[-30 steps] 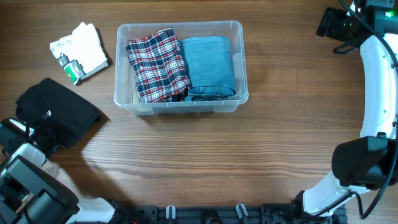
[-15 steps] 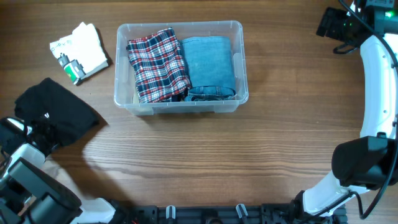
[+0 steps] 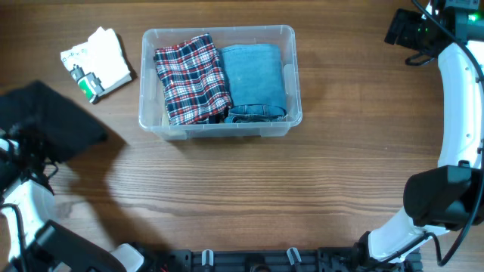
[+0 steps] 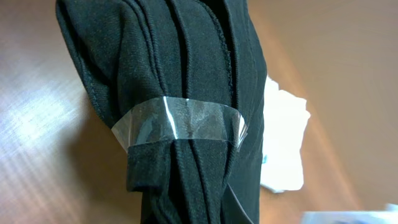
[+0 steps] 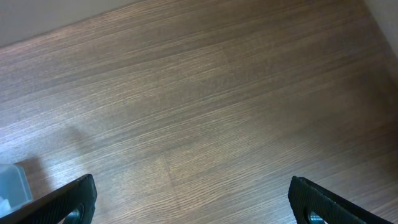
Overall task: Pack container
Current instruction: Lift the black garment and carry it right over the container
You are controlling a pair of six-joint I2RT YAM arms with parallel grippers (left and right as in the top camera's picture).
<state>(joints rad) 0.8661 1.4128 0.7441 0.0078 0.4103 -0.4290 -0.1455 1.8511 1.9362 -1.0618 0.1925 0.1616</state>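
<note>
The robot's left gripper will set the folded black garment down on top of the folded blue jeans (image 3: 255, 69) in the clear container.
The clear container (image 3: 219, 130) stands at the table's middle back and holds a folded plaid garment (image 3: 190, 78) on its left and folded blue jeans (image 3: 255, 79) on its right. At the far left, my left gripper (image 3: 32, 145) is shut on a folded black garment (image 3: 49, 119) and holds it off the table. In the left wrist view this black garment (image 4: 180, 74), banded with clear tape (image 4: 180, 123), hides the fingers. My right gripper (image 5: 199, 208) stands open over bare wood at the far right back, with nothing between its fingers.
A white folded packet (image 3: 97, 60) with a small green-labelled item on it lies left of the container; the same white packet (image 4: 283, 140) shows behind the black garment. A corner of the container (image 5: 11, 183) shows at the left edge of the right wrist view.
My left gripper has shut on the black garment and lifted it off the table, carrying it left and back. The right arm has not moved.
</note>
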